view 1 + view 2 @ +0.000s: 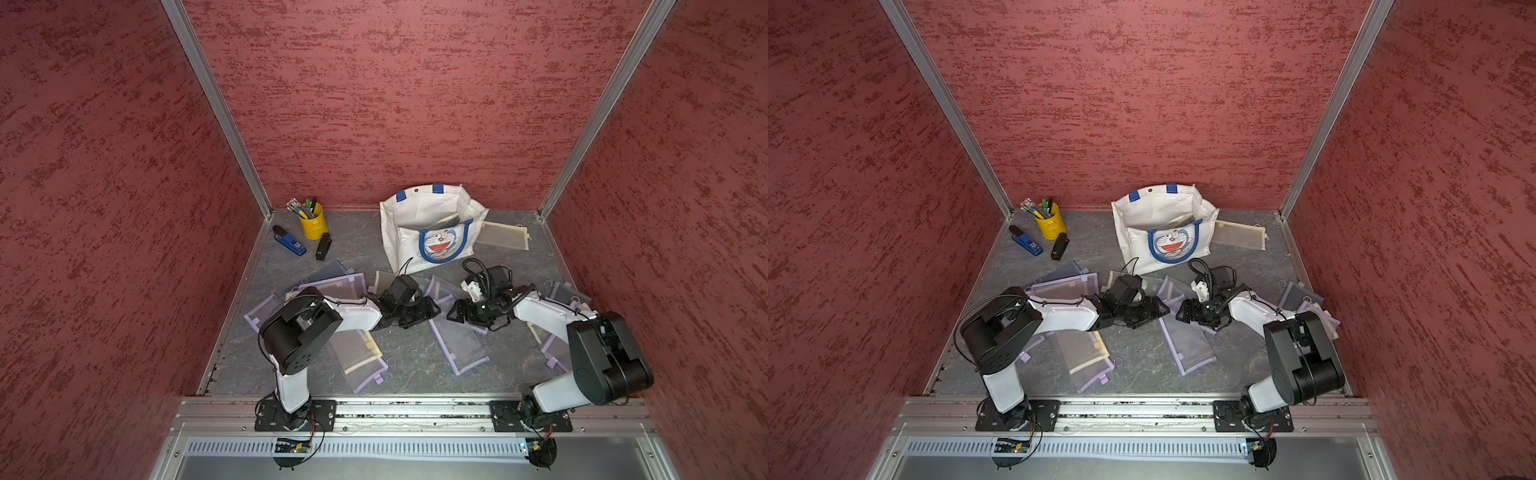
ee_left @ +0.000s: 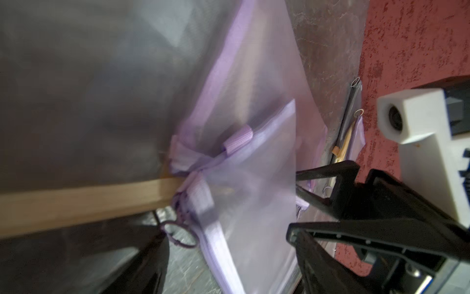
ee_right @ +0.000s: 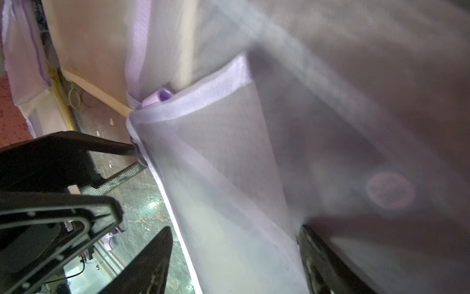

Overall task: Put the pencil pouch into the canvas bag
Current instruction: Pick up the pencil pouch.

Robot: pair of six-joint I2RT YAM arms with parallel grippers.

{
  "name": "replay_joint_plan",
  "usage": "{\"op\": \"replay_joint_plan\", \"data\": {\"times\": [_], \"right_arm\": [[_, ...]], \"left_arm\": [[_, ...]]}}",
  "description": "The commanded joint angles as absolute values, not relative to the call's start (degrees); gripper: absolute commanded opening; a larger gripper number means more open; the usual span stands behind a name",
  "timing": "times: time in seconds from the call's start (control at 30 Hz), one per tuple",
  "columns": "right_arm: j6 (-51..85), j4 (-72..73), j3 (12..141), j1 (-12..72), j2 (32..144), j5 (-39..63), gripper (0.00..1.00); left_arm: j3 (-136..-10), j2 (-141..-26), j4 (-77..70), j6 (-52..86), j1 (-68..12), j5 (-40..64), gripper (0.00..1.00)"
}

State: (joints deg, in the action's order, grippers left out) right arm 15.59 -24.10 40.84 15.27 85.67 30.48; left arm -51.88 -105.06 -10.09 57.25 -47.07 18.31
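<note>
My left gripper will next move over to the purple mesh pencil pouch's zipper edge [image 1: 439,335] [image 2: 224,267] and close on it there, near the ring of the zipper.
The white canvas bag [image 1: 432,245] [image 1: 1163,249], with blue handles and a cat face, stands open at the back, with a grey pouch showing inside. A purple mesh pencil pouch [image 1: 457,345] [image 1: 1187,345] [image 2: 254,203] [image 3: 216,178] lies mid-table. My left gripper [image 1: 435,309] [image 1: 1165,309] [image 2: 226,236] and right gripper [image 1: 451,313] [image 1: 1180,311] [image 3: 234,229] face each other over its far end. Both are open. Each straddles the pouch's mesh, and floor shows between one finger and the pouch edge.
Several other mesh pouches lie around: left [image 1: 328,286], front left [image 1: 357,361], right [image 1: 569,295], and a beige one [image 1: 503,235] beside the bag. A yellow pen cup [image 1: 311,222], a blue stapler [image 1: 289,241] and a black stapler [image 1: 323,246] sit at the back left.
</note>
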Motion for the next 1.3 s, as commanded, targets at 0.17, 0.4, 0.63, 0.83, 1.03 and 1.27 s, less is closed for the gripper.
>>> {"op": "replay_joint_plan", "data": {"times": [0.17,0.4,0.63,0.83,1.03,1.27], "right_arm": [[15.85,-15.40,38.50,15.21,81.24,40.53,0.59],[17.53,-12.00,38.56,15.20,78.25,47.04,0.25],[18.78,-15.64,42.62,15.21,69.30,51.01,0.00],[25.01,-13.03,51.09,15.19,65.60,56.09,0.00],[38.49,1.87,58.36,15.19,69.09,60.54,0.00],[46.71,13.17,64.17,15.17,74.89,62.01,0.00]], "left_arm": [[-52.22,-106.71,-17.68,61.25,-47.37,19.87,0.73],[-49.98,-102.60,-19.95,60.09,-46.81,19.60,0.68],[-45.00,-89.96,-17.36,54.29,-40.54,23.54,0.68],[-39.64,-77.90,-23.68,48.95,-32.09,36.58,0.74],[-45.55,-75.43,-20.18,44.35,-31.44,42.45,0.81],[-52.87,-80.02,-26.67,45.79,-33.48,43.68,0.79]]}}
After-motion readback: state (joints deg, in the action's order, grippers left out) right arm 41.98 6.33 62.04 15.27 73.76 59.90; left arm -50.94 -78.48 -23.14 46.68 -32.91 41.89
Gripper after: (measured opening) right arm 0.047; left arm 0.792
